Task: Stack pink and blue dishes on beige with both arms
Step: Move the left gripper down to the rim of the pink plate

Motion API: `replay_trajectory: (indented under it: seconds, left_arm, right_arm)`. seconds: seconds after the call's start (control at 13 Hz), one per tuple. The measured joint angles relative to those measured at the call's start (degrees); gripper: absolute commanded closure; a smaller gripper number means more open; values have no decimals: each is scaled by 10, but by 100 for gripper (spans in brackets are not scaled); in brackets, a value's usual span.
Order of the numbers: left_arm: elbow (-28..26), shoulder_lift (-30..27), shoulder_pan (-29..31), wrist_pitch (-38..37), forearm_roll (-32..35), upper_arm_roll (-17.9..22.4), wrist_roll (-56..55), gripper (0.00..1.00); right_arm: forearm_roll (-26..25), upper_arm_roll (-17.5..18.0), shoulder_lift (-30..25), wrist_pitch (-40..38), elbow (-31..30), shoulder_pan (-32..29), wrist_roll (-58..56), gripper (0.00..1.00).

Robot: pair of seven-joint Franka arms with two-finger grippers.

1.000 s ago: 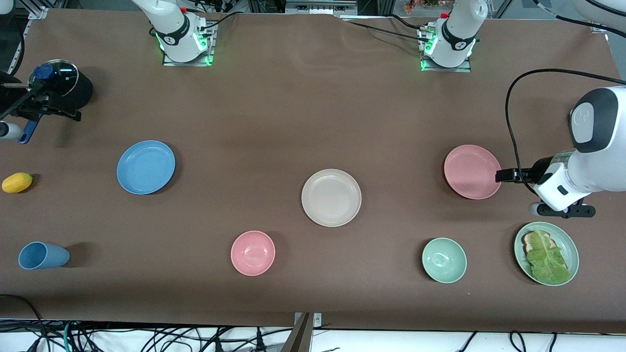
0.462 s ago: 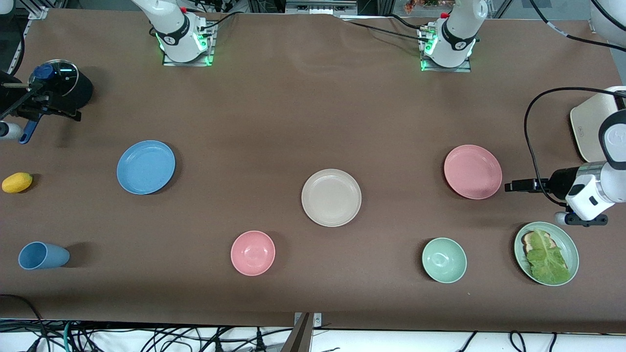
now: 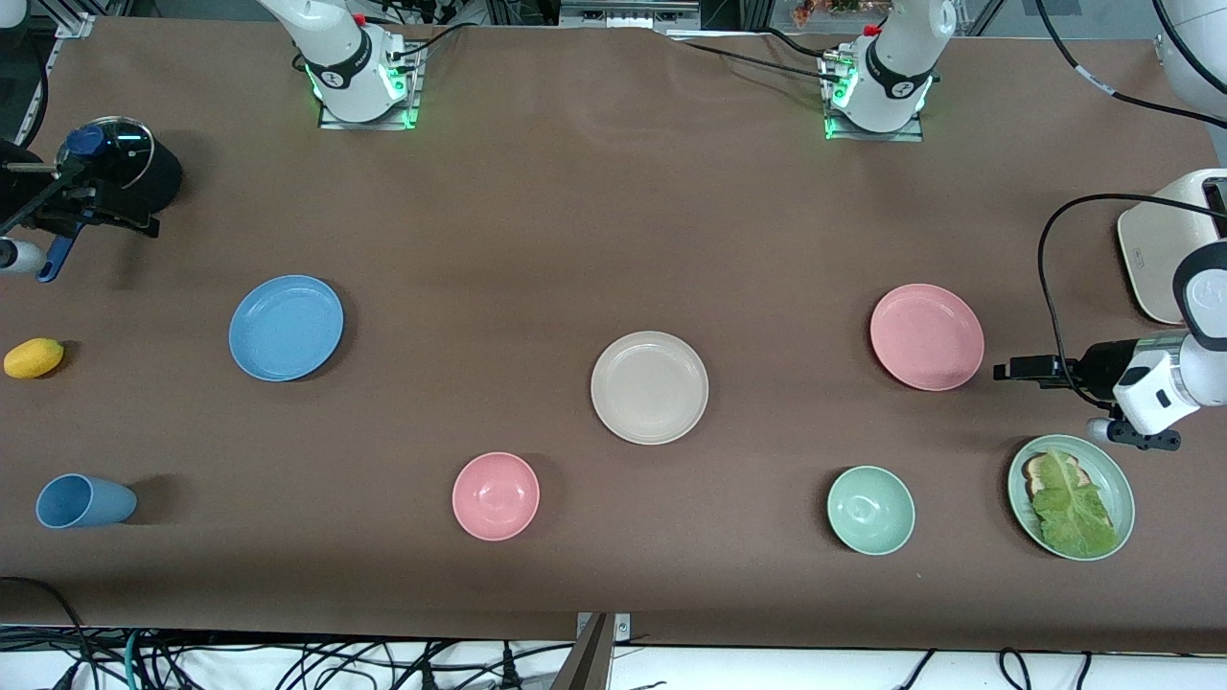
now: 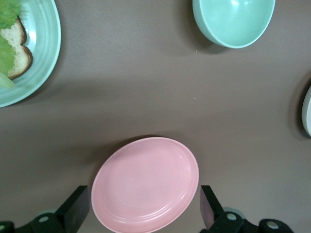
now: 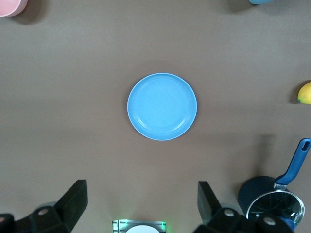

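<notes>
Next, I move my left gripper to take hold of the pink plate by the plate's outer rim (image 3: 982, 343) (image 4: 92, 200), on the side farthest from the beige plate.
The beige plate (image 3: 649, 387) lies mid-table. The blue plate (image 3: 286, 328) (image 5: 162, 106) lies toward the right arm's end. The pink plate (image 3: 926, 336) (image 4: 146, 184) lies toward the left arm's end. My left gripper (image 3: 1024, 367) (image 4: 143, 206) hangs open just off the pink plate's rim, at the side toward the left arm's end, and touches nothing; in its wrist view the plate shows between the spread fingers (image 4: 77, 206). My right gripper (image 3: 105, 213) (image 5: 141, 196) is open and empty, high up by the table's end, with the blue plate well below it.
A pink bowl (image 3: 496, 495), a mint bowl (image 3: 870, 510) and a mint plate (image 3: 1117, 484) with lettuce and bread lie nearer the front camera. A blue cup (image 3: 81, 501), a yellow fruit (image 3: 34, 357) and a dark pot (image 3: 144, 172) are at the right arm's end. A cream appliance (image 3: 1155, 254) stands at the left arm's end.
The left gripper has drawn back from the pink plate's rim toward the left arm's end of the table, still open. The plate has not moved, nor has the right arm.
</notes>
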Motion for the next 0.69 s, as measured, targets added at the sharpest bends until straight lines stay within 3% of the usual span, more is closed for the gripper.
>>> replay_trajectory:
  seconds: [0.69]
  left_arm:
    - [-86, 3, 33, 58, -37, 9, 105, 0]
  right_arm:
    - [0, 0, 0, -16, 0, 0, 0, 0]
